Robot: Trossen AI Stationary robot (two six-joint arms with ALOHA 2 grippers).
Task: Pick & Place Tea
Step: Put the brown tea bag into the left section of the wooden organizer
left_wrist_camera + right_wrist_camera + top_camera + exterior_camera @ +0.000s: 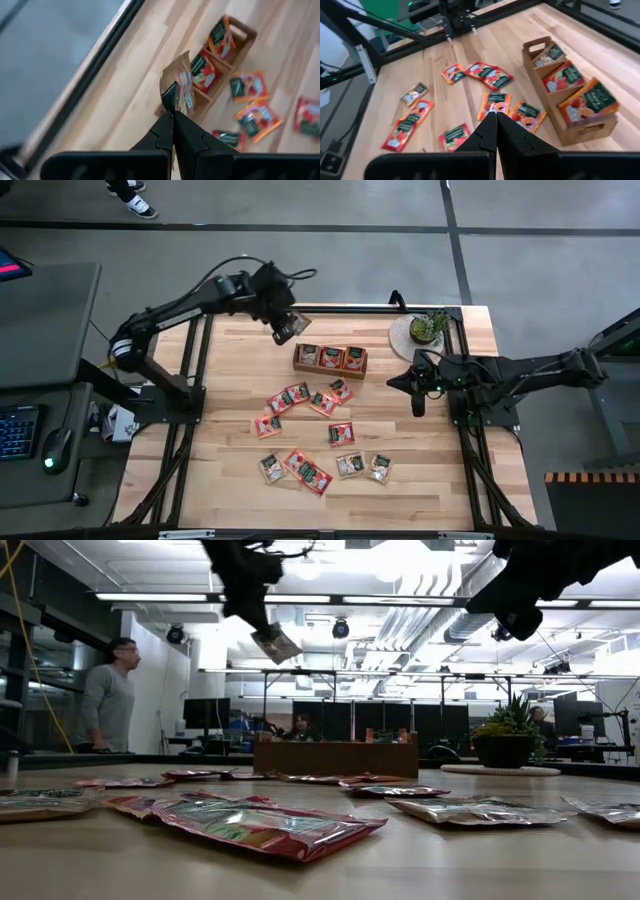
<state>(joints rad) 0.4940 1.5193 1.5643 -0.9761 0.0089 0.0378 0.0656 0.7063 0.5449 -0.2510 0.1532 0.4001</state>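
Note:
The robot's left gripper needs to release the pale tea sachet in the wooden tray's end compartment [305, 356] [196, 103] farthest from the potted plant. The sachet is now high over the table.
My left gripper [283, 322] hangs high over the table's far left part, left of the wooden tray [330, 358], and is shut on one pale tea sachet [291, 329]. The tray's three compartments hold a pale sachet, a red one and an orange one [205, 70]. Several more tea sachets [312, 402] lie flat across the middle and near part of the table. My right gripper [396, 383] is shut and holds nothing. It stays above the table near the right edge, right of the tray, and points toward the loose sachets [495, 102]. My left gripper pinches the pale sachet between its two fingers at one edge [176, 102]. The rest of the sachet sticks out past the fingertips [170, 95]. The fingers slant down from the table's far left side. The sachet is lifted clear and hangs tilted [277, 643] below them.
A small potted plant [428, 328] on a round white mat stands at the far right corner. Black frame rails [195, 360] run along the table's sides. A desk with a keyboard [15, 430] stands to the left. A person [108, 700] stands in the room beyond.

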